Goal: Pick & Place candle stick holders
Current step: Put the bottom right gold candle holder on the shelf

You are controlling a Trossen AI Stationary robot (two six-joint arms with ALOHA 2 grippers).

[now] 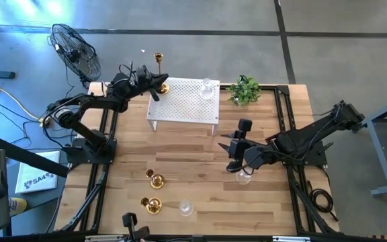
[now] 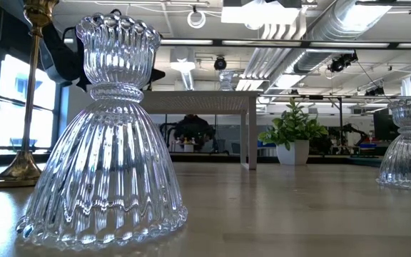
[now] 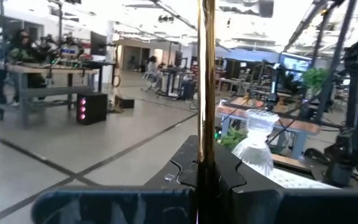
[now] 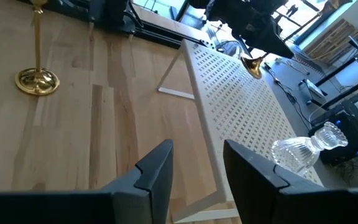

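Observation:
Next, I set the brass candle stick holder down with my left gripper on the white rack's far corner [image 1: 169, 91] nearest the fan.
My left gripper [image 1: 155, 84] is shut on a tall brass candle stick holder [image 1: 158, 67] at the far left corner of the white perforated rack [image 1: 183, 102]. Its flared base [image 4: 252, 65] is just at the rack's top; whether it touches, I cannot tell. A clear glass holder [image 1: 208, 89] stands on the rack's right part. My right gripper [image 1: 234, 144] is open and empty above the table in front of the rack. Another glass holder [image 1: 244, 176] stands under the right arm. Two brass holders [image 1: 154, 179] [image 1: 152, 204] and a glass one [image 1: 186, 208] stand near the front edge. My left gripper pinches the brass holder's slim stem [image 3: 207, 146] between its two fingers, low on the stem near the base. The fingers come about level from the table's left and lie across the stem. The holder stands upright in the hold, its stem rising above the fingers.
A potted plant [image 1: 245, 89] stands at the rack's far right. A fan [image 1: 76, 52] stands off the table's far left corner. In the low view a glass holder [image 2: 105, 143] fills the near left and a brass one [image 2: 23, 93] stands beside it.

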